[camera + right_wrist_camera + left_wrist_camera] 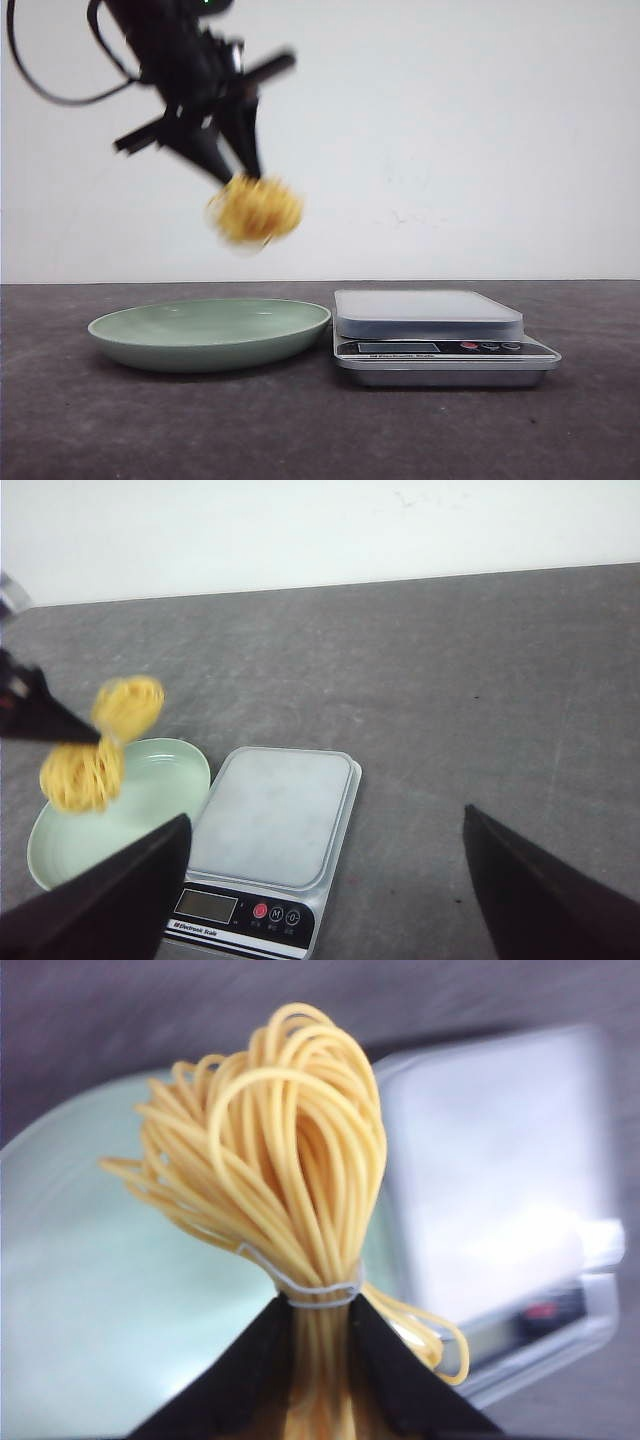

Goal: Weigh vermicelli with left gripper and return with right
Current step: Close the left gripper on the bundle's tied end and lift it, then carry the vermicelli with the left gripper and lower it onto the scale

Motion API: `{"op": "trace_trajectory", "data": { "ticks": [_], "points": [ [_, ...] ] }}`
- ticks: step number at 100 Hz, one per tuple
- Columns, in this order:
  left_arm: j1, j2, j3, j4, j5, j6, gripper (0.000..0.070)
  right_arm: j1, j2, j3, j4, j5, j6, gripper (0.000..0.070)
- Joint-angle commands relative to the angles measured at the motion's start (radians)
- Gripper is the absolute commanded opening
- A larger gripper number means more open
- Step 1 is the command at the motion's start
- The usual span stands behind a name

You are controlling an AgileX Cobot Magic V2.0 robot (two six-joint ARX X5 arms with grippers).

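The vermicelli, now held above the pale green plate, will be released by my left gripper on the silver kitchen scale's platform (pixel 455 306) (pixel 535 1185), toward the side of the platform away from the plate.
My left gripper (pixel 240 172) is shut on the vermicelli (pixel 256 211), a yellow noodle nest tied with a thin band, held in the air above the right part of the pale green plate (pixel 150 340). In the left wrist view the black fingers (pixel 250 1360) pinch the strands (pixel 290 1150) at the band. The silver kitchen scale (pixel 430 315) stands right of the plate with nothing on its platform. In the right wrist view the vermicelli (pixel 100 745) hangs over the plate (pixel 150 790), left of the scale (pixel 275 815). My right gripper (pixel 325 875) is open and empty, hanging above the table near the scale.
The dark grey table (pixel 320 430) runs back to a white wall (pixel 450 130). The scale's display and buttons (pixel 440 347) face the front. A black cable (pixel 50 90) loops off the left arm at the upper left.
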Motion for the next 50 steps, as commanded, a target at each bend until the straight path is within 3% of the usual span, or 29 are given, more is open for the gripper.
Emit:
{"op": "trace_trajectory", "data": {
  "ticks": [1, 14, 50],
  "points": [
    [-0.009, 0.000, 0.024, 0.037, 0.116, -0.032, 0.0004, -0.001, 0.002, 0.014, 0.009, 0.001, -0.011, 0.0551],
    [-0.023, -0.002, 0.027, 0.140, 0.270, -0.109, 0.0004, -0.001, 0.002, 0.014, 0.009, 0.000, -0.011, 0.0551],
    [-0.107, 0.032, 0.027, 0.327, 0.263, -0.196, 0.0005, -0.001, 0.002, 0.014, 0.009, 0.000, -0.011, 0.0551]
  ]
}}
